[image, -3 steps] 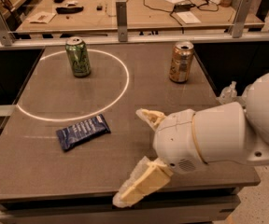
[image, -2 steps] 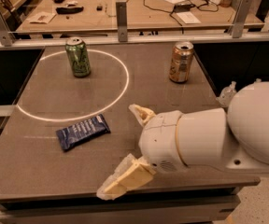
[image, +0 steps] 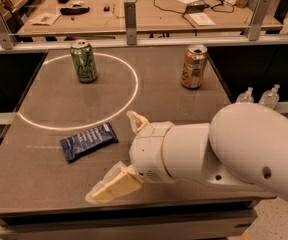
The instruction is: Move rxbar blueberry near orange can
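Note:
The robot's gripper needs to close on the end of the rxbar blueberry (image: 106, 135) that points toward the orange can's side of the table.
The rxbar blueberry (image: 89, 141), a dark blue flat wrapper with white lettering, lies on the grey table (image: 44, 169) at the front left, just below the white circle line. The orange can (image: 194, 66) stands upright at the far right of the table. My gripper (image: 115, 156) is open, with its pale fingers spread wide just right of the bar. One fingertip (image: 134, 119) is beyond the bar's right end and the other (image: 101, 191) is in front of it. It holds nothing.
A green can (image: 84, 60) stands upright inside the white circle (image: 129, 101) at the far left. My white arm (image: 234, 149) covers the table's front right. A rail with posts (image: 130, 16) and a cluttered bench lie behind. Two bottles (image: 270, 96) stand off the right edge.
My gripper and arm have moved left across the table's front, closing in on the bar's right end. The bar and both cans have not moved.

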Controlling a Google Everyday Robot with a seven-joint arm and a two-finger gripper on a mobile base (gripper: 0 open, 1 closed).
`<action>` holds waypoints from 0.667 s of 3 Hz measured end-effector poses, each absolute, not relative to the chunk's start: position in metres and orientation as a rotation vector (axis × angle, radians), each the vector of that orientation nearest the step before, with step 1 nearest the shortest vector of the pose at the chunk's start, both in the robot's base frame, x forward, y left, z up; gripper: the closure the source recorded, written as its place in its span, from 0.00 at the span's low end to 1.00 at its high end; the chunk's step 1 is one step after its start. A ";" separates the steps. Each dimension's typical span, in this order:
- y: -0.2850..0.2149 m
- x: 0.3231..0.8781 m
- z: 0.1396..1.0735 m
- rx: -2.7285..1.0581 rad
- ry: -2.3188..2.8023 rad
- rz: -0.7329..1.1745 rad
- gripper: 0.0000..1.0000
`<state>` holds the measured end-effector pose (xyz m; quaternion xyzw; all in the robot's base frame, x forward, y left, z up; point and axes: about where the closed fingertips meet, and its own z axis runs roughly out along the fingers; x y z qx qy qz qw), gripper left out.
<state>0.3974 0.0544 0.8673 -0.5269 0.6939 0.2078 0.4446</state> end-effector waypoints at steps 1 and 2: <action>0.054 0.397 0.867 -1.306 1.720 0.515 0.00; 0.060 0.407 0.865 -1.250 1.738 0.492 0.00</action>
